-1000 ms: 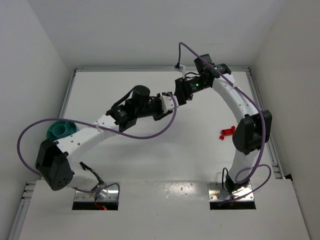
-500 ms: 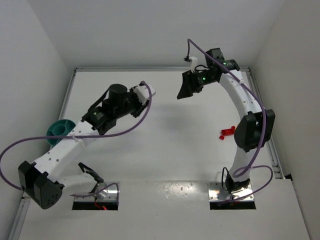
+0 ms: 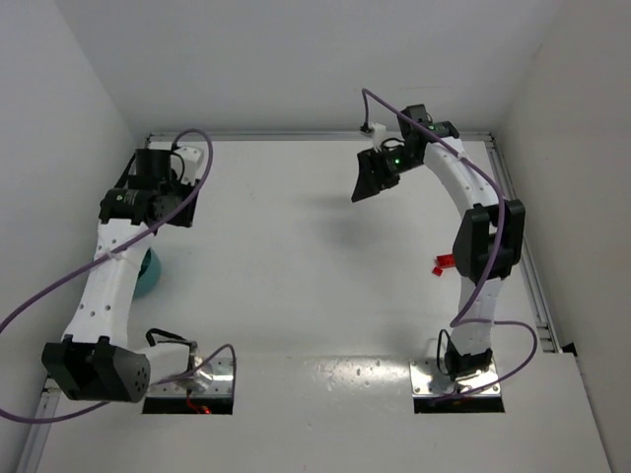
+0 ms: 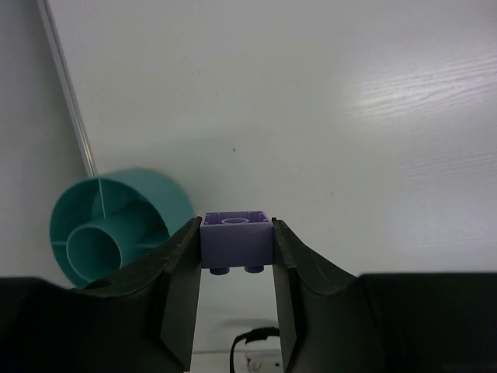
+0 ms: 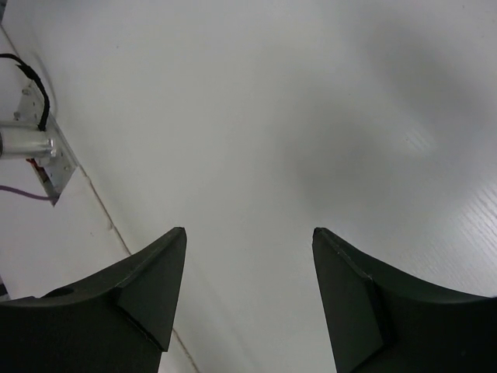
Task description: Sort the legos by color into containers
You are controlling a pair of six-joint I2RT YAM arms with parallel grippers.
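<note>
My left gripper has the pale purple lego. It will let go of it in the teal container's near compartment (image 3: pixel 134 278) (image 4: pixel 134 265), beside that container's inner tube.
A pale purple lego (image 4: pixel 237 241) is clamped between the fingers of my left gripper (image 4: pixel 237 225), a smooth side facing the camera. That gripper (image 3: pixel 168 197) hangs at the far left of the table. The round teal container (image 4: pixel 116 233) with inner dividers lies below and to the left of the brick; in the top view only its edge (image 3: pixel 148 274) shows beside the left arm. A red lego (image 3: pixel 446 263) lies on the table by the right arm. My right gripper (image 3: pixel 363 187) hovers at the back right, open (image 5: pixel 248 233), with bare table between its fingers.
Silver base plates (image 3: pixel 187 386) (image 3: pixel 458 379) sit at the near edge. A metal rail (image 4: pixel 66 85) runs along the table's left side next to the white wall. Purple cables (image 3: pixel 39 296) loop off both arms. A bracket with wires (image 5: pixel 31 151) shows at the table edge.
The two grippers were close together at the table's middle. My left arm has swung far left with the purple lego toward the teal container. The right gripper drew back slightly.
</note>
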